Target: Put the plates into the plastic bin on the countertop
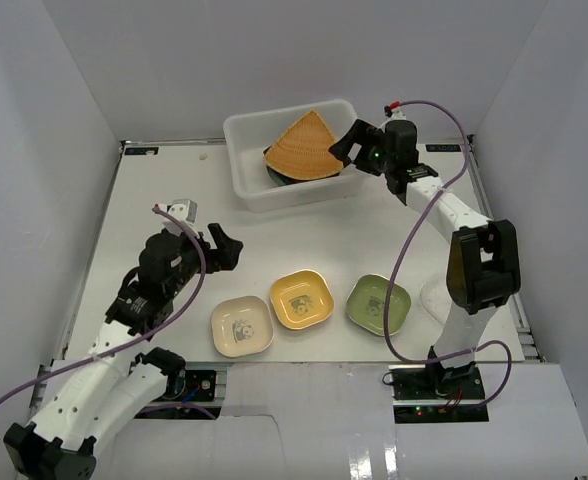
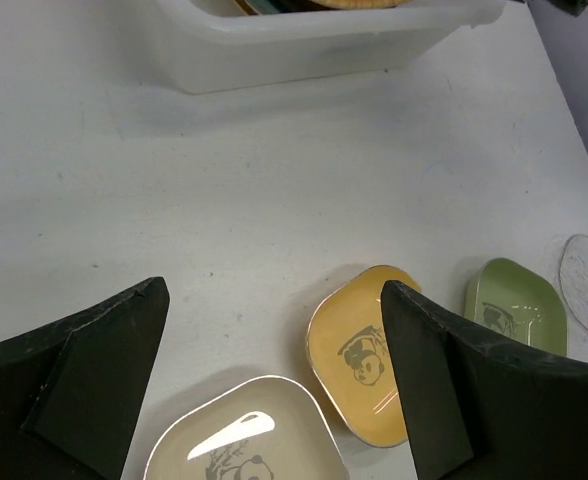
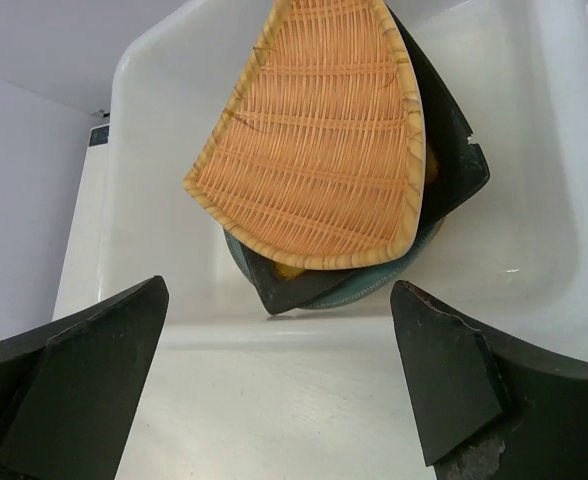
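Note:
The robot's left gripper will close on the outer edge [image 1: 214, 328] of the cream plate, on the side away from the yellow plate.
The plastic bin [image 1: 246, 185] stands at the back of the countertop [image 1: 164, 190]. In it an orange fan-shaped plate [image 1: 304, 148] lies on a dark rectangular plate [image 3: 456, 150], which rests on a teal round plate [image 3: 369, 288]. My right gripper [image 1: 346, 146] is open and empty at the bin's right end, just above its rim. A cream square plate [image 1: 241, 326], a yellow one [image 1: 301, 299] and a green one [image 1: 378, 304] lie in a row near the front. My left gripper [image 1: 228, 247] is open and empty, above and behind the cream plate [image 2: 239, 440].
A small clear plate [image 2: 586, 285] lies right of the green plate [image 2: 514, 305], partly behind the right arm in the top view. White walls enclose the countertop on three sides. Purple cables loop from both arms.

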